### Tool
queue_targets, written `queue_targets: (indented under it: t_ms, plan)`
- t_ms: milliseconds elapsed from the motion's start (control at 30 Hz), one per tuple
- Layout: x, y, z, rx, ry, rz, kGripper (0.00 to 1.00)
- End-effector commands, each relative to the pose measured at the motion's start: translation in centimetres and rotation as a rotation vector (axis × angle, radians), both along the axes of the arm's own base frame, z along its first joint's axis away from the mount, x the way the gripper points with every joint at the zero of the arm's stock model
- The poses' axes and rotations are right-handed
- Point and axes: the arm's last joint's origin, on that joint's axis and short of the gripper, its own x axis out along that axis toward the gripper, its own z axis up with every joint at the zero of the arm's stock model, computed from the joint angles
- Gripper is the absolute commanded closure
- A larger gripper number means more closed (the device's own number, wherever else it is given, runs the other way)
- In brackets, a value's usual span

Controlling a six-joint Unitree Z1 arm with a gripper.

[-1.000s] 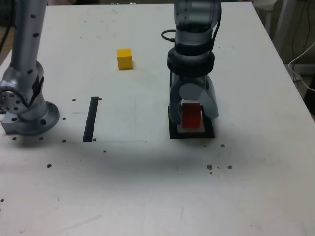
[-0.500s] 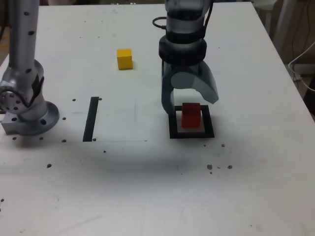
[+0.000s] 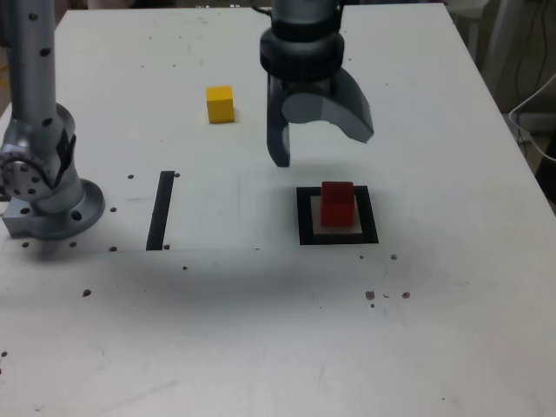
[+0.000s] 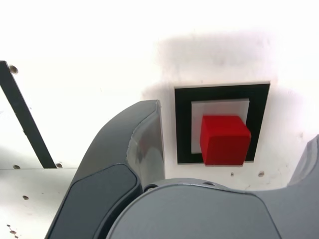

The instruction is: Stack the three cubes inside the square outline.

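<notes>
The robot's gripper should next go to the yellow cube's opposite sides (image 3: 221, 105) and close there, because the red cube already sits inside the square outline.
The red cube (image 3: 337, 201) sits alone inside the black square outline (image 3: 304, 217), slightly toward its far side. My gripper (image 3: 320, 146) hangs open above the table just behind the outline, holding nothing. In the wrist view the red cube (image 4: 224, 139) lies in the outline (image 4: 182, 124) between my spread fingers (image 4: 134, 149). The yellow cube (image 3: 220, 103) rests on the table further back, toward the exterior view's left. The green cube is out of view.
A straight black strip (image 3: 160, 208) lies on the white table at the exterior view's left. The arm's grey base (image 3: 48, 187) stands beyond it at the left edge. Small dark specks dot the table's near part.
My gripper opened and let go of the red cube in the outline, then rose and drew back away from it. The cube stayed in place.
</notes>
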Motion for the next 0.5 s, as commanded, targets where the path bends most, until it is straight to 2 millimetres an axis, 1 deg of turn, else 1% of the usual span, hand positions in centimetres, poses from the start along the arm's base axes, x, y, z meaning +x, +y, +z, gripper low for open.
queue_targets:
  t_ms: [0, 100, 233, 467]
  plan:
    - [-0.4, 1.2, 0.2, -0.005, 0.018, 0.006, 0.01]
    - [-1.1, 3.1, 0.1, -0.007, 0.051, 0.026, 0.01]
    - [-1.9, 5.3, -0.2, -0.003, 0.078, 0.061, 0.01]
    - [-3.5, 7.9, -0.7, 0.01, 0.12, 0.102, 0.01]
